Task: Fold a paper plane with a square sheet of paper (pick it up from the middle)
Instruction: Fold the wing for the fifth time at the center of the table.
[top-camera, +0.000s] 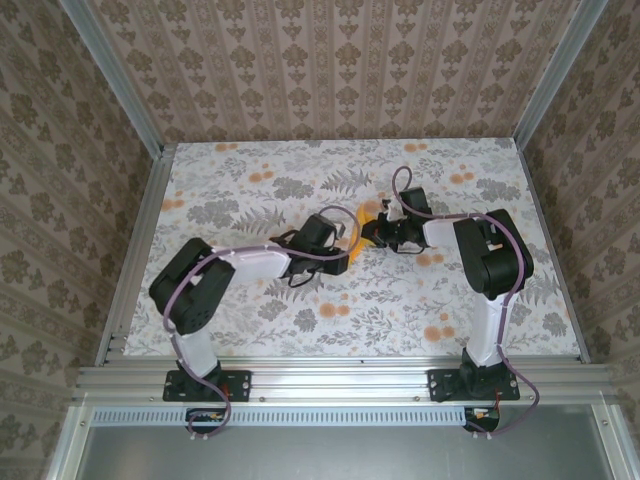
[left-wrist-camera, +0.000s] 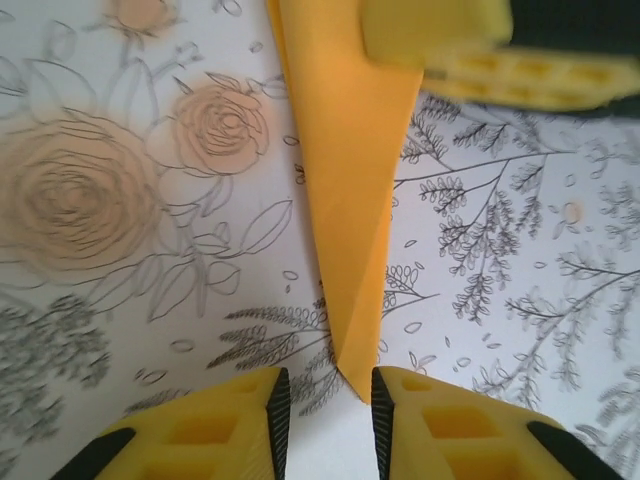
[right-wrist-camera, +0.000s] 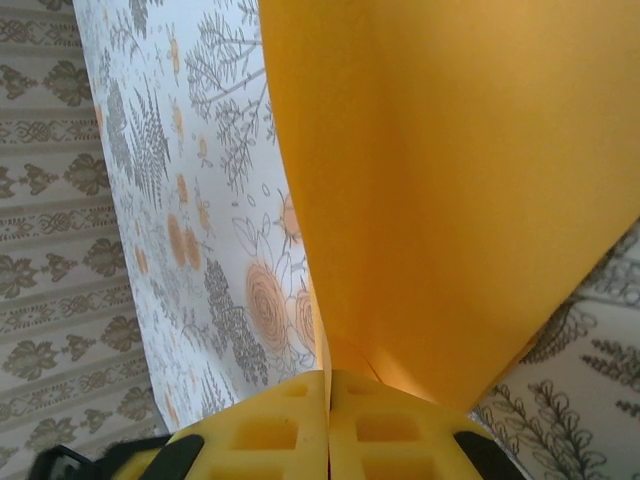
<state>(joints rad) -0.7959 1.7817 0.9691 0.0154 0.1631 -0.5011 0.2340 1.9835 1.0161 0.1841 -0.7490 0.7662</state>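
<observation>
My left gripper should move along and pinch the folded edge nearer the middle (left-wrist-camera: 312, 190), because only the paper's pointed tip hangs at its fingertips.
The sheet of paper (left-wrist-camera: 345, 150) is folded into a narrow orange-yellow pointed shape with a centre crease, held above the flowered table. My right gripper (right-wrist-camera: 328, 375) is shut on its wide end, and the paper (right-wrist-camera: 450, 180) fans out from between the pressed-together jaws. My left gripper (left-wrist-camera: 328, 385) is open, with the paper's pointed tip hanging in the gap, close to the right pad (left-wrist-camera: 380, 400) and not pinched. In the top view both grippers meet mid-table, left (top-camera: 345, 250) and right (top-camera: 372, 232), with the paper (top-camera: 363, 212) between them.
The table (top-camera: 250, 180) carries a white cloth printed with grey leaves and orange flowers. Patterned walls stand on three sides behind aluminium posts (top-camera: 115, 90). A metal rail (top-camera: 330, 375) with both arm bases runs along the near edge.
</observation>
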